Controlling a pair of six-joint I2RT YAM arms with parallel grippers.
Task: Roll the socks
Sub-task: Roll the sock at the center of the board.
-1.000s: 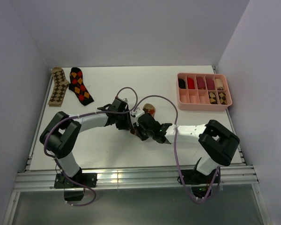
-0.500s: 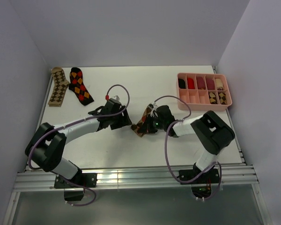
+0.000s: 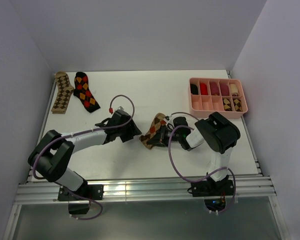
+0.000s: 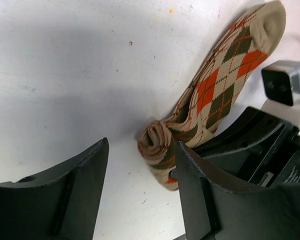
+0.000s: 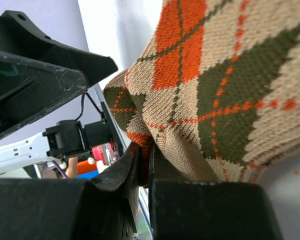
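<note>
The sock's roll is pinched by my right gripper alone, so my left gripper should take its coiled end (image 4: pixel 155 136) and hold it while my right gripper opens and regrips.
The beige-brown-orange argyle sock (image 3: pixel 154 130) lies mid-table, its near end curled into a small roll (image 4: pixel 157 145), the rest stretched flat (image 4: pixel 220 85). My left gripper (image 4: pixel 140 172) is open, its jaws on either side of the rolled end without closing on it; in the top view it (image 3: pixel 134 132) sits just left of the sock. My right gripper (image 5: pixel 144 160) is shut on the sock's edge near the roll (image 5: pixel 230 75) and lies low at the sock's right side (image 3: pixel 163 137). The tan-brown-cream sock (image 3: pixel 62 92) and the black-red-orange sock (image 3: pixel 86 91) lie flat at the far left.
A pink divided tray (image 3: pixel 217 107) at the far right holds rolled plain socks and rolled argyle ones. The right arm's black body (image 4: pixel 260 145) lies right beside the sock. Cables loop over both arms. White walls close in the table's left, back and right.
The right arm has folded back to the right, uncovering more of the sock. The left gripper has drawn slightly left and stands open at the rolled end.
</note>
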